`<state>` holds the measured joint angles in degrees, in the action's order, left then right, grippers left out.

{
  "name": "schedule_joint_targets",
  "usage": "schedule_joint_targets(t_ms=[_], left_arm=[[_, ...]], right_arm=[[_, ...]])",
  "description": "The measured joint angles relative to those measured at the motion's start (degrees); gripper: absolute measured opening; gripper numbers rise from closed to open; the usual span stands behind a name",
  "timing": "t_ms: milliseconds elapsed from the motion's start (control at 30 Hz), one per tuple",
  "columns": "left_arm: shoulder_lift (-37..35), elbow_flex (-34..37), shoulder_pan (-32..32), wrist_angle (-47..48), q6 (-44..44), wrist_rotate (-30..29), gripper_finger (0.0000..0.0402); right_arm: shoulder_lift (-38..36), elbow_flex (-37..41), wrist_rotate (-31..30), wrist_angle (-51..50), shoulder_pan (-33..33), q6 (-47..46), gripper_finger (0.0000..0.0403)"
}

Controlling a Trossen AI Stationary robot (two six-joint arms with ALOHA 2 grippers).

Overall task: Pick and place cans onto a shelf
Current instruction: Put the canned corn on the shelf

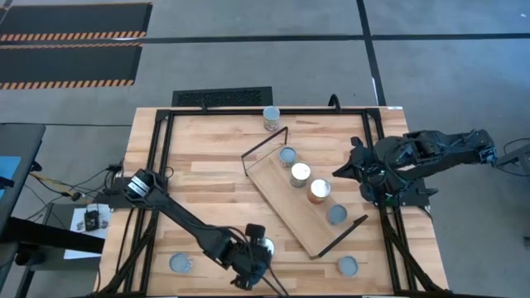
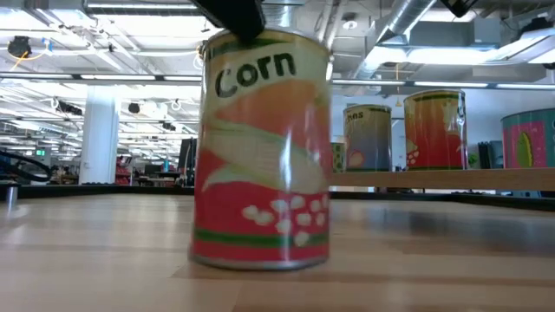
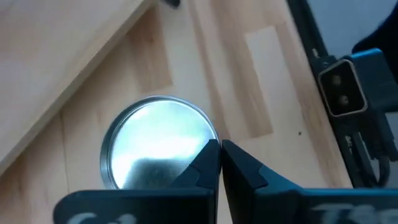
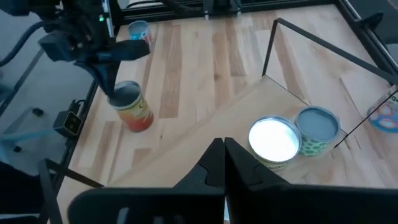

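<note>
My left gripper is going to put the corn can down on the bare tabletop [image 1: 258, 219] beside the middle of the shelf's long side.
A can with a red and orange "Corn" label [image 2: 264, 147] stands on the tabletop near the front edge [image 1: 262, 245]. My left gripper [image 3: 221, 158] is shut, its tips over the rim of the can's silvery top [image 3: 155, 146]; it also shows in the right wrist view [image 4: 111, 92]. My right gripper [image 4: 222, 152] is shut and empty, above the wooden shelf [image 1: 290, 211] near its right long side [image 1: 341, 170]. Several cans [image 1: 300, 174] stand in a row on the shelf. My left gripper's shut fingertips [image 3: 208, 155] come from above, pointing down, at the near rim of the corn can's top [image 3: 199, 134]. I cannot tell whether they touch it. The can stands on its base on the table.
Loose cans stand at the far edge [image 1: 272, 118], the front left [image 1: 180, 263] and the front right [image 1: 348, 266]. The shelf lies slantwise, with black wire frames at both short ends [image 1: 265, 147]. A black frame [image 1: 161, 149] borders the table.
</note>
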<state>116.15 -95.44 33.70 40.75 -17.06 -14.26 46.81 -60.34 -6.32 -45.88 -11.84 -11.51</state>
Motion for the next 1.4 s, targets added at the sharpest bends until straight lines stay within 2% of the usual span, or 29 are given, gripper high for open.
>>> schedule_joint_targets(t_ms=[300,500,767,900,1400], left_arm=[[-5.93,-0.02,-3.89,3.59,-8.01,-1.77,0.0000],[-10.24,-0.02,-7.94,2.36,-9.40,-7.13,0.0000],[-11.97,-0.02,-13.35,-3.69,-4.46,-1.16,0.0000],[-11.97,-0.02,-15.27,-5.81,-3.08,0.01,0.0000],[-12.08,-1.40,-15.15,-1.00,-4.12,1.02,0.0000]], right_arm=[[0.00,0.00,-0.08,0.78,-0.02,-0.02,0.0011],[0.00,0.00,-0.16,1.94,-0.02,-0.34,0.0010],[0.00,0.00,-0.18,1.94,-0.02,-0.48,0.0009],[0.00,0.00,-0.19,1.96,-0.02,-0.65,0.0011],[0.00,0.00,-0.18,1.96,-0.02,-0.57,0.0012]])
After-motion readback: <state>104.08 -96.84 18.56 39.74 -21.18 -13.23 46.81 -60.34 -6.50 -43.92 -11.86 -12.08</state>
